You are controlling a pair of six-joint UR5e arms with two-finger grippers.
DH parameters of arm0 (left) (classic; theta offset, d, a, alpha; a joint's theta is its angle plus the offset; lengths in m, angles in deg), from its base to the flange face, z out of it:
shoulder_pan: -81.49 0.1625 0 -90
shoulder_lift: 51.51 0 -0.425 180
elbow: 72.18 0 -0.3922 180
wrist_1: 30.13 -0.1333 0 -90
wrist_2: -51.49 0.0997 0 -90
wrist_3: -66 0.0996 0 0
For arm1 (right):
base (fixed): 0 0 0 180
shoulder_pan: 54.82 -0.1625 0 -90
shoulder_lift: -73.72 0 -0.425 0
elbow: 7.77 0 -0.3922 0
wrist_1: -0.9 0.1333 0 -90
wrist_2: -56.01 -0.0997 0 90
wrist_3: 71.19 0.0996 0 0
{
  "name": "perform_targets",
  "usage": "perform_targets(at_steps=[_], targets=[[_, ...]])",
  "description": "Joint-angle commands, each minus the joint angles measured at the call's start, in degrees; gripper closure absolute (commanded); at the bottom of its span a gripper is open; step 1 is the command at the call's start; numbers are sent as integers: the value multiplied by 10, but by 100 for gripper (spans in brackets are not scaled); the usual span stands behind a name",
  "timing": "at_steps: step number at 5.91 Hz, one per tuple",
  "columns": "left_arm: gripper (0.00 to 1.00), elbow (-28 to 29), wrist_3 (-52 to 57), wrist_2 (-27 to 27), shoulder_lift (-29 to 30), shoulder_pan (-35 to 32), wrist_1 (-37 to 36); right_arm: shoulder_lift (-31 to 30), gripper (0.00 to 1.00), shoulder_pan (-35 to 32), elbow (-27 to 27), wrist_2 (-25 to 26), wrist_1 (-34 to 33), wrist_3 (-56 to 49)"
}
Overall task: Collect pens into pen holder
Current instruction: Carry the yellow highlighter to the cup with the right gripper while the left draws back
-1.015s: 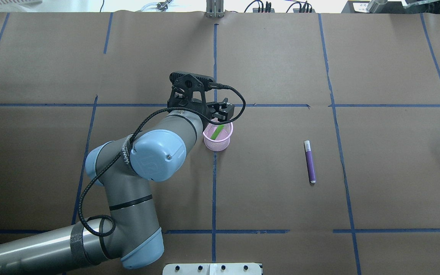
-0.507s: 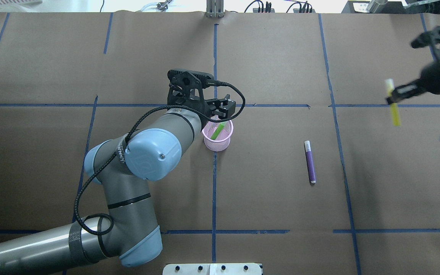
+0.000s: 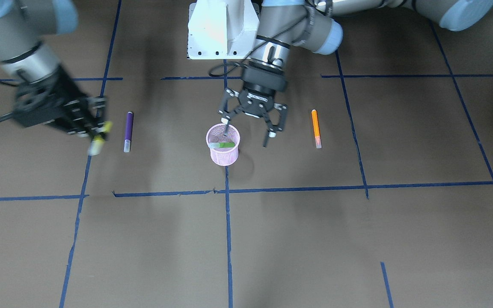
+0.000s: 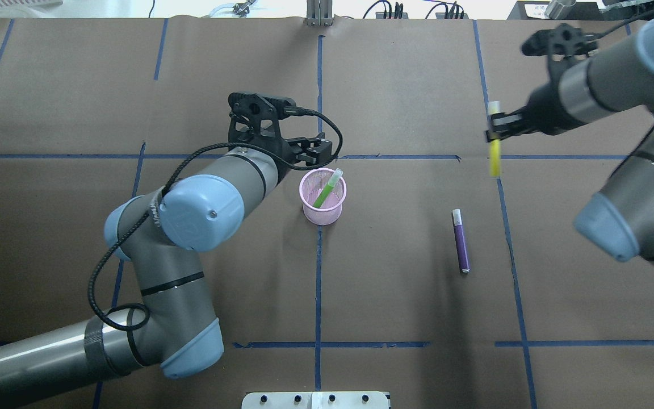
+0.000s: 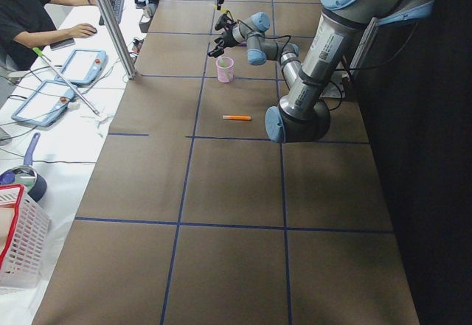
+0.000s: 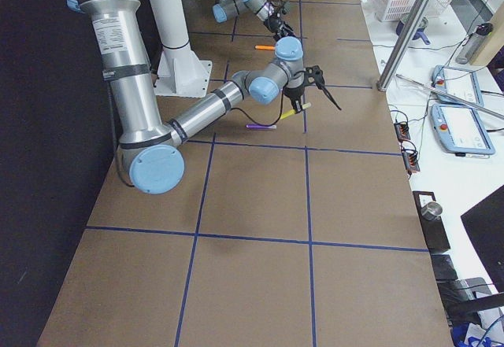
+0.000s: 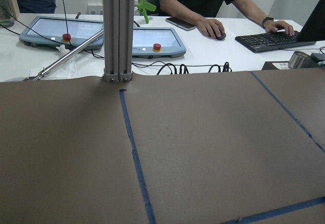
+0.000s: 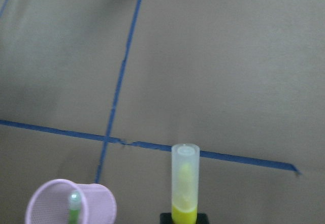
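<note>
I need to use my right gripper to set the yellow pen down inside the pink mesh pen holder (image 3: 222, 146) (image 8: 69, 207), next to the green pen.
The pink mesh pen holder (image 4: 306, 211) stands at the table's middle with a green pen (image 4: 325, 192) leaning inside it; both also show in the front view, the holder (image 3: 224, 157) and the green pen (image 3: 225, 145). My left gripper (image 4: 313, 150) is open and empty, just beyond the holder's rim, its fingers spread in the front view (image 3: 248, 132). My right gripper (image 4: 494, 135) is shut on a yellow pen (image 4: 494, 162) and holds it roughly level above the table, cap toward the far edge. A purple pen (image 4: 461, 241) lies on the table to the holder's right. An orange pen (image 3: 315, 127) lies under my left arm, hidden in the overhead view.
Blue tape lines cross the brown paper table. A white base plate (image 4: 315, 400) sits at the near edge and a metal post (image 4: 318, 14) at the far edge. An operator (image 7: 203, 0) and tablets (image 7: 152, 36) are beyond the far edge.
My left gripper has drawn back to the left, off the holder, leaving the green pen leaning in it. My right arm has come in from the right, carrying the yellow pen leftward.
</note>
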Motion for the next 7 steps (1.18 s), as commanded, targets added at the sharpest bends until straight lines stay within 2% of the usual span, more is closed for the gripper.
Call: perform_targets(at_steps=[1,3,4,5,7], targets=[[1,-8,0,-112,-32,-50,-1,65,100,113,3,208,0,72],[2,-16,1,-124,-52,-52,1,105,99,175,-43,377,2,109],[3,-21,1,-125,-57,-52,1,107,99,189,-61,426,2,124],[1,-21,2,-140,-63,-52,1,109,98,195,-74,427,1,125],[0,-23,1,-144,-69,-52,0,100,97,222,-89,427,46,127]])
